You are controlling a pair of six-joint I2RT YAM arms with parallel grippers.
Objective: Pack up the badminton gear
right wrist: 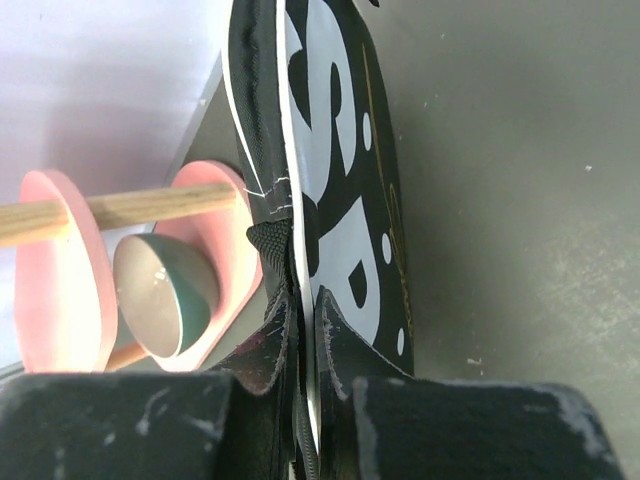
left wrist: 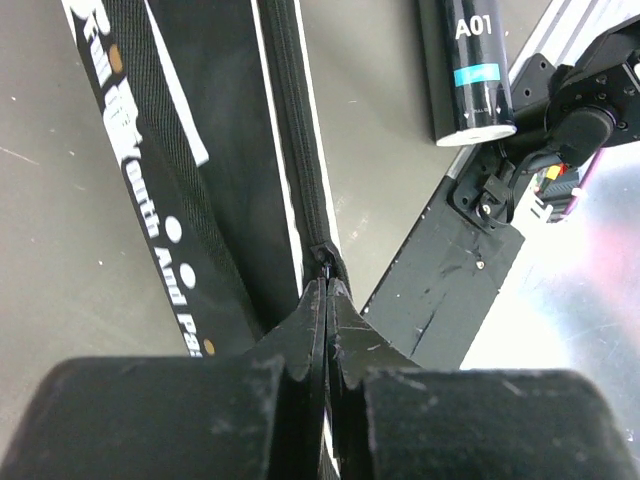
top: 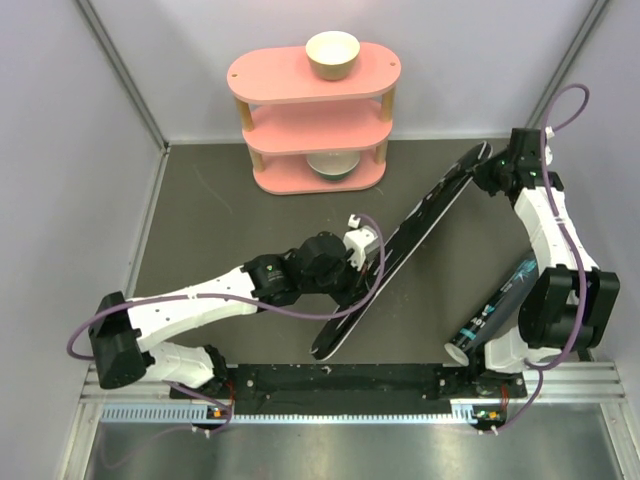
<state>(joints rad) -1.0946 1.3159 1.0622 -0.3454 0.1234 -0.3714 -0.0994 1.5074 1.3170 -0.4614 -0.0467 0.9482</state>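
My right gripper holds the bag's far end, a long way from my left gripper's zipper pull. It should take hold of the bag's edge closer to the zipper pull (top: 403, 252).
The long black bag (top: 405, 245) with white lettering lies slanted across the table, from near the front rail to the back right. My left gripper (top: 372, 262) is near the bag's front end, shut on the zipper pull (left wrist: 326, 258) at the bag's edge (left wrist: 200, 150). My right gripper (top: 484, 172) is shut on the bag's far end, pinching its white-trimmed edge (right wrist: 300, 240). The black tube (top: 497, 308) lies on the table by the right arm's base; it also shows in the left wrist view (left wrist: 468, 60). The rackets and shuttlecocks are out of view.
A pink three-tier shelf (top: 312, 120) stands at the back with a cream bowl (top: 332, 54) on top and another bowl (top: 330, 166) on its lowest tier, near the bag's far end (right wrist: 160, 295). The black base rail (top: 350, 378) runs along the front.
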